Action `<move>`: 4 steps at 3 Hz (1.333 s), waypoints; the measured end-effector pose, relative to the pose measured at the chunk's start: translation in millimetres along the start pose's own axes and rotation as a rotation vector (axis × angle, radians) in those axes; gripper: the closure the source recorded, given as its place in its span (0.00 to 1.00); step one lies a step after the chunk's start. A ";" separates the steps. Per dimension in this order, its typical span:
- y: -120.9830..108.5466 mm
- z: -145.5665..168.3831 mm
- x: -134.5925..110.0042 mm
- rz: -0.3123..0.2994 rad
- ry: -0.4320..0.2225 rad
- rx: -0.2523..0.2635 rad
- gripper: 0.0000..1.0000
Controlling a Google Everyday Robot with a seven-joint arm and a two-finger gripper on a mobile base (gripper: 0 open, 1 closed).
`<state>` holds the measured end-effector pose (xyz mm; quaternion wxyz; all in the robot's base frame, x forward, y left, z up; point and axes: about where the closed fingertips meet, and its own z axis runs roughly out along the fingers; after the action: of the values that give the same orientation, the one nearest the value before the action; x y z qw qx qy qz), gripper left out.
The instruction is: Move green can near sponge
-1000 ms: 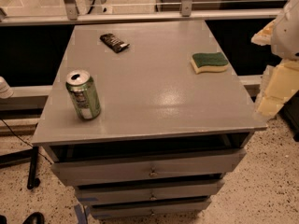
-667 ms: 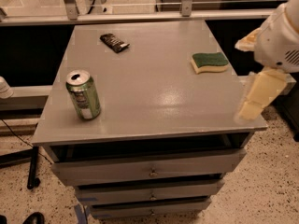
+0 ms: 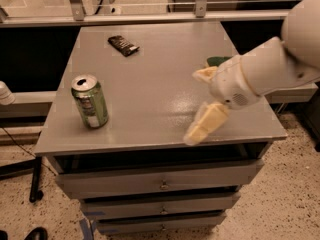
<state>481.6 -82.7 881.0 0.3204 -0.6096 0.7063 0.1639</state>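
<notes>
Next, I move my gripper to the middle of the green can (image 3: pixel 93 105), below its silver top, and close it there.
The green can (image 3: pixel 90 101) stands upright near the front left corner of the grey cabinet top (image 3: pixel 150 84); it has a silver top and a white label patch. My gripper (image 3: pixel 198 104) hangs over the right front part of the top, well to the right of the can, with its two cream fingers (image 3: pixel 206 124) spread open and nothing between them. The white arm crosses in from the right. The sponge (image 3: pixel 218 61) is mostly hidden behind the wrist; only a bit of its dark green top shows.
A flat dark wrapper (image 3: pixel 123 45) lies at the back of the top, left of centre. Drawers (image 3: pixel 160 184) sit below the top. A glass rail (image 3: pixel 150 14) runs behind. A chair base (image 3: pixel 30 184) stands on the floor at the left.
My arm has swung in from the right edge toward the left over the cabinet top and now covers most of the sponge. The can and the wrapper have not moved.
</notes>
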 end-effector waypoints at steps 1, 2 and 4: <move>-13.1 52.1 -31.1 0.036 -0.228 -0.015 0.00; -23.0 90.9 -67.5 0.087 -0.432 -0.023 0.00; -11.5 138.5 -128.3 0.135 -0.657 -0.085 0.00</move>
<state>534.4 98.1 864.0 0.4936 -0.4889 0.5965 0.4019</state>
